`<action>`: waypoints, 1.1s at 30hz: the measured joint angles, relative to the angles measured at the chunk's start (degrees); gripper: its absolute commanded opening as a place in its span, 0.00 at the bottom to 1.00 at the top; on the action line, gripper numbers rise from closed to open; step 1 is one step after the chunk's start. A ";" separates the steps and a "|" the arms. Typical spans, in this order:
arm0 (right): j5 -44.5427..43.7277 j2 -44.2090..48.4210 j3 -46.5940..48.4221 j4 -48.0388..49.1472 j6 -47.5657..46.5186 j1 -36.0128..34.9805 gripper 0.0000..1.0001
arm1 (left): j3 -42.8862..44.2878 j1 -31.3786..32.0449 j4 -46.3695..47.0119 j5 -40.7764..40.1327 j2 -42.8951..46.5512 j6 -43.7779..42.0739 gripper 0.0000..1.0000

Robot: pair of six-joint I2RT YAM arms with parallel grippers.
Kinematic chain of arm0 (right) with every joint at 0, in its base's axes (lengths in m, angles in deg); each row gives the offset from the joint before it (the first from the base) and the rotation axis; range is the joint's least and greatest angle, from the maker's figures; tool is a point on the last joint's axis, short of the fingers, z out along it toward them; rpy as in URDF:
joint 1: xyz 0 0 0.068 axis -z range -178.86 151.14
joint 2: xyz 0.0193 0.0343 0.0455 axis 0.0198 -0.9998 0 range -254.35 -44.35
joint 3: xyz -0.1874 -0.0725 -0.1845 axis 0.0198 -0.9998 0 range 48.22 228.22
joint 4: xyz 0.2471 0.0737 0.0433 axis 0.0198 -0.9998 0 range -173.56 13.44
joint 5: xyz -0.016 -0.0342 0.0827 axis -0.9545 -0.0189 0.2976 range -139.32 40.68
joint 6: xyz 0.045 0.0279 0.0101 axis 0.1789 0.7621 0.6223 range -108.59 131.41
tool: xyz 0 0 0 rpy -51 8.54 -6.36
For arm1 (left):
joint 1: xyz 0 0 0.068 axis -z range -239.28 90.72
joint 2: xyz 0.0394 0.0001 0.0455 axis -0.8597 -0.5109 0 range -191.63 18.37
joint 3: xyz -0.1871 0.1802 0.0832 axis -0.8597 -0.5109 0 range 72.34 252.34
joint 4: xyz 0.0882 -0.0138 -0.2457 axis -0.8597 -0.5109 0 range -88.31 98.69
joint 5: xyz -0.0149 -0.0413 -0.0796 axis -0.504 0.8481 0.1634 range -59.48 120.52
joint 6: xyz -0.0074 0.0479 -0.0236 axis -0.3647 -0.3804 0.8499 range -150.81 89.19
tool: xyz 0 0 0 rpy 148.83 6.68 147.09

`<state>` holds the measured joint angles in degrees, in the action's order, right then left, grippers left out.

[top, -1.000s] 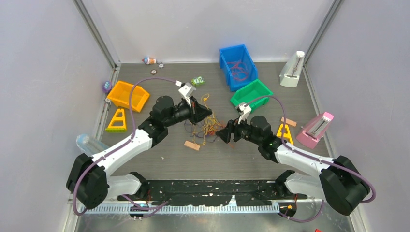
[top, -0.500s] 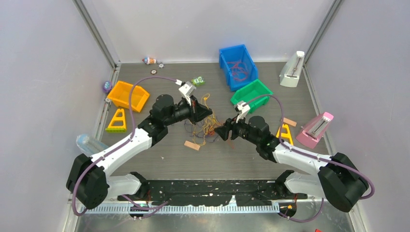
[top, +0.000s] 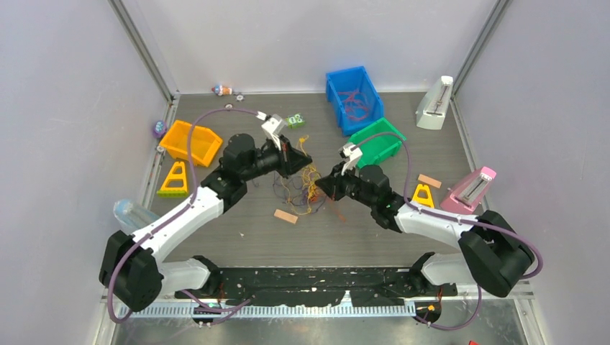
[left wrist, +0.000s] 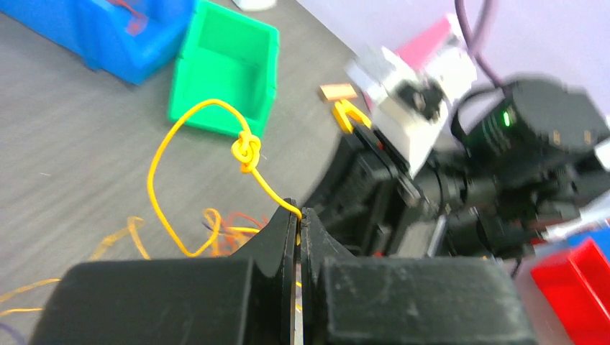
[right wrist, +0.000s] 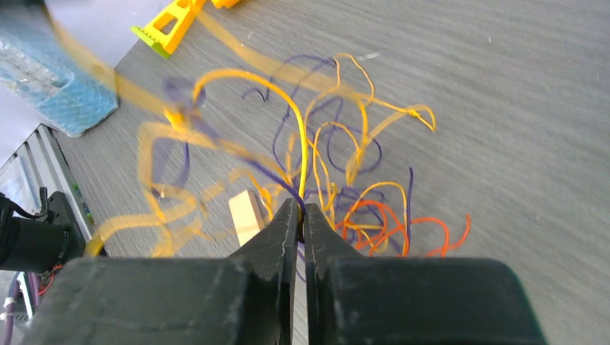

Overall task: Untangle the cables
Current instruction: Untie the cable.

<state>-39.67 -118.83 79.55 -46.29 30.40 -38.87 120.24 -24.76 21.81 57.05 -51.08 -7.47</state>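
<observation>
The robot's right gripper is pinching yellow and purple cables together, so it should open and take a purple cable alone [right wrist: 282,181] while the left gripper pulls the yellow cable away.
The cables [top: 308,192] lie as a loose tangle of thin yellow, orange-red and purple strands mid-table, between my two arms. My left gripper [top: 305,161] is at the tangle's far side, shut on a yellow cable [left wrist: 247,152] that loops up from its tips with a knot in it. My right gripper [top: 322,186] is at the tangle's right edge. In the right wrist view its jaws [right wrist: 301,206] are shut on a yellow strand and a purple strand that rise from the pile [right wrist: 352,187]. Both grippers face each other, a short gap apart.
A blue bin [top: 354,97] with red wires, a green bin [top: 374,141] and an orange bin [top: 190,141] stand behind. Yellow triangular frames [top: 174,180] [top: 422,195], small wooden blocks [top: 285,215] [top: 429,180], and a pink [top: 469,192] and a white device [top: 435,104] sit around.
My right gripper has moved left into the tangle and closed on strands. My left gripper has shifted slightly back, still holding the yellow cable.
</observation>
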 measured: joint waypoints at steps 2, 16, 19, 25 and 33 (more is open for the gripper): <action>-1.27 1.09 -1.84 0.00 1.20 -0.07 0.05 | 2.47 -2.51 -1.92 -0.87 0.09 0.13 0.00; -27.04 14.91 -6.80 -24.46 14.34 2.64 0.50 | 5.53 -19.63 -12.28 -17.94 11.69 3.48 0.00; -28.28 14.99 -7.43 -29.59 13.51 3.54 0.62 | 5.53 -20.68 -9.73 -19.10 13.05 3.67 0.00; -23.21 15.23 -7.10 -29.03 9.07 3.48 0.63 | 6.80 -19.76 -10.05 -13.81 7.67 4.33 0.38; -22.40 15.43 -4.24 -29.38 7.72 3.52 0.76 | 12.39 -8.68 -17.51 -9.92 -7.96 5.20 0.83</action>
<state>-62.07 -103.40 75.31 -75.67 38.11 -35.35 132.64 -33.43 4.31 47.12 -59.04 -2.27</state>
